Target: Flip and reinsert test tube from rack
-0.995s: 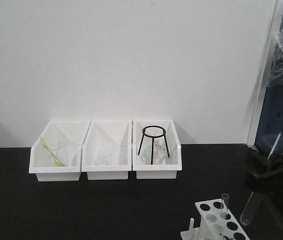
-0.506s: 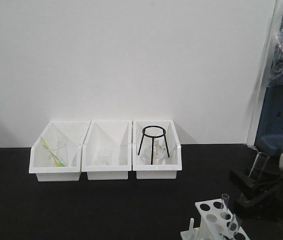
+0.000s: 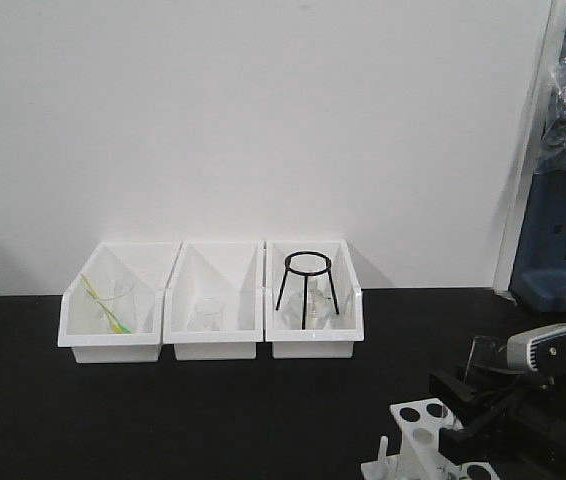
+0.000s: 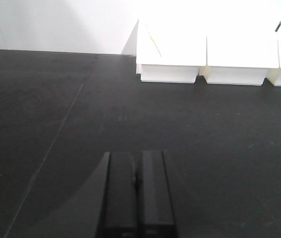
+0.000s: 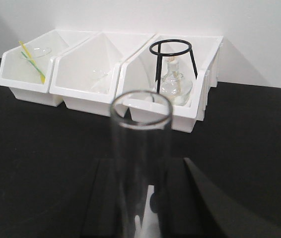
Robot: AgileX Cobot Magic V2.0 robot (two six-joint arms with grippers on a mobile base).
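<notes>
Next, I set the clear test tube into a hole on the peg side of the white rack [image 3: 423,436] with my right gripper.
The white rack [image 3: 413,424] stands at the table's front right, its top plate of round holes showing. Right beside it, on its right, is my right gripper [image 3: 462,404], shut on a clear test tube [image 3: 481,356]. The tube stands upright with its open rimmed end up. In the right wrist view the test tube [image 5: 141,148] rises between the dark fingers [image 5: 109,198], its rim nearest the camera; the tube's lower end is hidden. My left gripper [image 4: 136,184] is shut on nothing, low over the bare black table, far from the rack.
Three white bins [image 3: 213,345] line the back wall. The left one holds a beaker with a yellow-green stick [image 3: 109,306], the middle a small beaker [image 3: 204,314], the right a black tripod stand [image 3: 307,288] over a glass flask [image 5: 175,87]. Blue equipment [image 3: 563,240] stands at far right.
My right gripper has turned the test tube from slanting with its rounded end down to upright with its open end up. It has carried the tube left and down, next to the rack.
</notes>
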